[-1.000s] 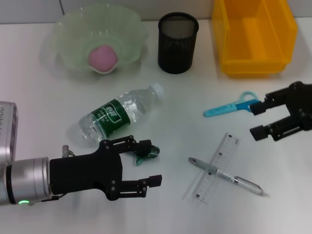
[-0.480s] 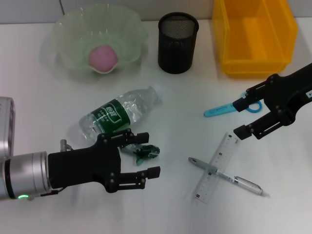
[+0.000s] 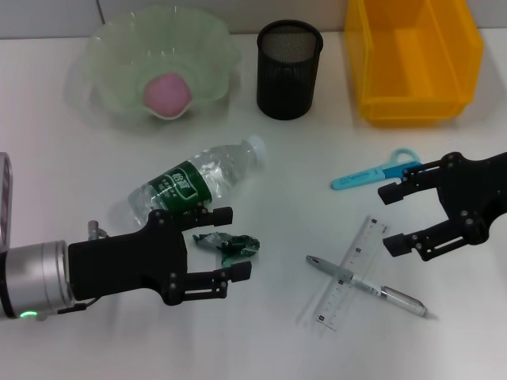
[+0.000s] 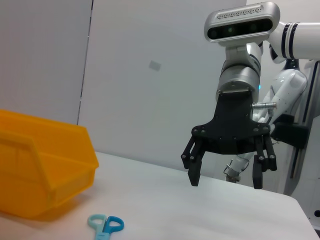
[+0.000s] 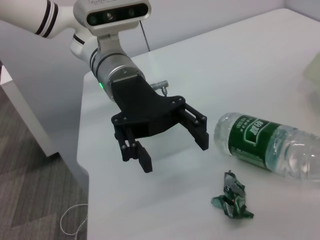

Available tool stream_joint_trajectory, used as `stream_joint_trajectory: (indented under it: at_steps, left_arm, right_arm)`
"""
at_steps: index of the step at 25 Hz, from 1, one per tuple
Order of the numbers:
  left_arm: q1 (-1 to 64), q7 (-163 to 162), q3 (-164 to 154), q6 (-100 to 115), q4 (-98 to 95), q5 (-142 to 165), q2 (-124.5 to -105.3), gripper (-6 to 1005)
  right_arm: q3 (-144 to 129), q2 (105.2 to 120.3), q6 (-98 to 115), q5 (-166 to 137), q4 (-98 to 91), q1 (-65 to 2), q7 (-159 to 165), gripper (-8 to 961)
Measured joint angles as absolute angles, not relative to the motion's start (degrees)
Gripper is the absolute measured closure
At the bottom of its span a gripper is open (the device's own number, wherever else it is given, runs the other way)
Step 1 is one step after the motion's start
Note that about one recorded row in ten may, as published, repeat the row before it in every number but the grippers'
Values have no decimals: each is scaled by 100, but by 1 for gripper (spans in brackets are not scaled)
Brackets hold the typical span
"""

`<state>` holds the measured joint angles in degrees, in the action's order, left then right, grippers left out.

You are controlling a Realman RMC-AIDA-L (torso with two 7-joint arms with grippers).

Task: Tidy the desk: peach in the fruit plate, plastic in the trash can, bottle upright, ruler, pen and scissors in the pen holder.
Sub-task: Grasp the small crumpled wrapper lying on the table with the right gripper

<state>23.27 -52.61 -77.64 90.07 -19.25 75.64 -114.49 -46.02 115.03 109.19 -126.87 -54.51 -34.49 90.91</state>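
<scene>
The robot's right gripper will next move to the green plastic wrapper and close on the wrapper's end [image 3: 248, 247] [image 5: 237, 210] that faces the pen.
A crumpled green plastic wrapper [image 3: 230, 245] lies on the white desk, just in front of a clear bottle [image 3: 194, 184] that lies on its side. My left gripper [image 3: 234, 242] is open and empty; the right wrist view shows it [image 5: 174, 152] a little short of the wrapper [image 5: 232, 196] and bottle [image 5: 270, 150]. My right gripper [image 3: 390, 219] is open and empty, between the blue scissors [image 3: 376, 172] and the clear ruler [image 3: 344, 273]. A pen [image 3: 368, 286] lies across the ruler. The peach [image 3: 167, 93] sits in the green fruit plate [image 3: 119, 47].
A black mesh pen holder [image 3: 289, 70] stands at the back middle. A yellow bin [image 3: 412, 59] stands at the back right, also in the left wrist view [image 4: 40, 170] with the scissors [image 4: 106, 224] and my right gripper [image 4: 225, 172].
My left gripper has shifted slightly back and left, so the wrapper now appears between its fingers in the head view. My right gripper swung left over the scissors, then dropped nearer toward the ruler's end.
</scene>
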Motion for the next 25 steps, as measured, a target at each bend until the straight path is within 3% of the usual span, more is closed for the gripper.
stream_joint_trajectory:
  at_steps: [11,17,25]
  left_arm:
    - [2226,-5209,-7794,8971,-1883,7642,-11186,187]
    - [2137,-5220,-7739,8970,-1913,7724,-11085,187]
    - [2127,-5224,-7667,8994,-1959,7726,-11051,187]
  right_arm:
    - [-5202,11546,10061,-12884,-4481,-4319,9081,163]
    - [-6126,11894,9272,-12880,-4413,-4594,9231,179]
    - [-7017,11948,8475,-12345,-4098,-4754,9203,201]
